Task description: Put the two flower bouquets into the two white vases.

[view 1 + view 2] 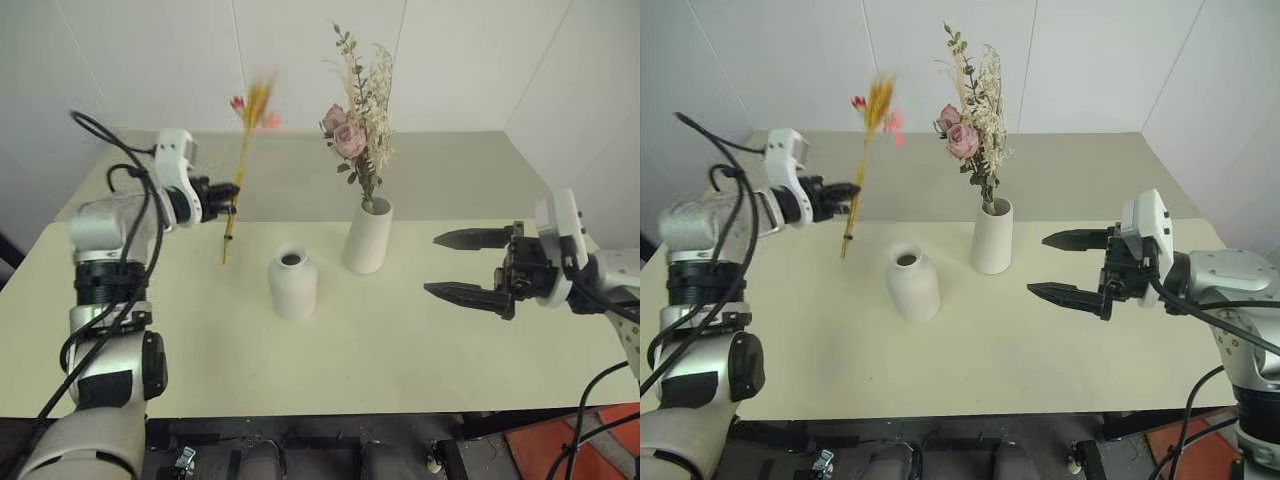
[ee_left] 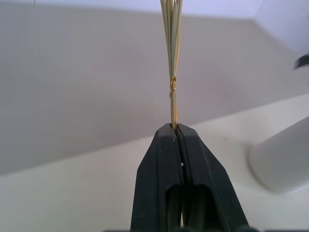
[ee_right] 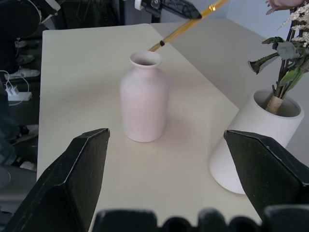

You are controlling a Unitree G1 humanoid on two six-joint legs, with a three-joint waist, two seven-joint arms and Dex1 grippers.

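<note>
My left gripper is to release the slim yellow-orange bouquet in the opening of the squat white vase (image 1: 291,259).
My left gripper (image 1: 232,197) is shut on the slim yellow-orange bouquet (image 1: 243,150), holding it upright above the table, left of the vases; its stalks (image 2: 172,58) rise from between the closed fingers. The bushier bouquet of pink roses and dried grasses (image 1: 359,120) stands in the taller white vase (image 1: 367,236). The squat white vase (image 1: 292,284) stands empty in front of it, its mouth free. My right gripper (image 1: 466,266) hovers open to the right of both vases, nothing between its fingers (image 3: 72,179).
The cream table (image 1: 400,350) carries the two vases near its middle. A second table surface (image 1: 450,170) lies behind, against white walls. An orange patch of floor (image 1: 590,440) shows at the lower right.
</note>
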